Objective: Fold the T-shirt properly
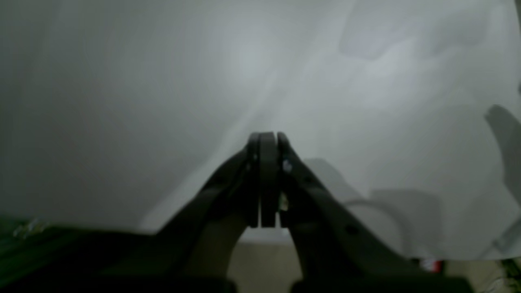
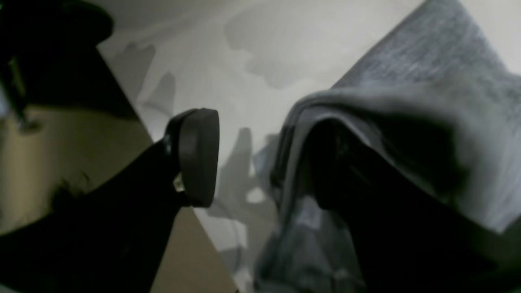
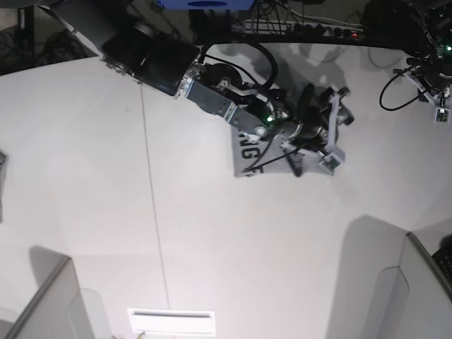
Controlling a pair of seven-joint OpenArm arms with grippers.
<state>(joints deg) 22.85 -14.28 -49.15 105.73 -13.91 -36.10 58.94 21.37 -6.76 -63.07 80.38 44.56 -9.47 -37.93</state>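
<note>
The fold of the T-shirt drapes over one finger and bunches up, so the robot's right gripper will back out, pinch the T-shirt's side edge (image 3: 344, 115) and pull it flat.
The heather-grey T-shirt (image 3: 248, 152) lies bunched into a small folded packet on the white table (image 3: 212, 233), with black letters showing on top. My right gripper (image 3: 293, 159) sits at the packet's right edge. In the right wrist view it (image 2: 260, 130) is open, jaws far apart. One dark pad (image 2: 197, 156) stands bare over the table. A fold of the T-shirt (image 2: 427, 81) drapes over the tip of the other finger. My left gripper (image 1: 268, 136) is shut on nothing, hovering above bare white table. Part of that arm (image 3: 431, 67) shows at the top right.
A thin seam (image 3: 152, 212) runs down the table left of the shirt. Cables and a power strip (image 3: 304, 28) line the back edge. Grey box corners stand at the bottom left (image 3: 49, 304) and bottom right (image 3: 424, 289). A white slotted plate (image 3: 173, 321) lies near the front edge.
</note>
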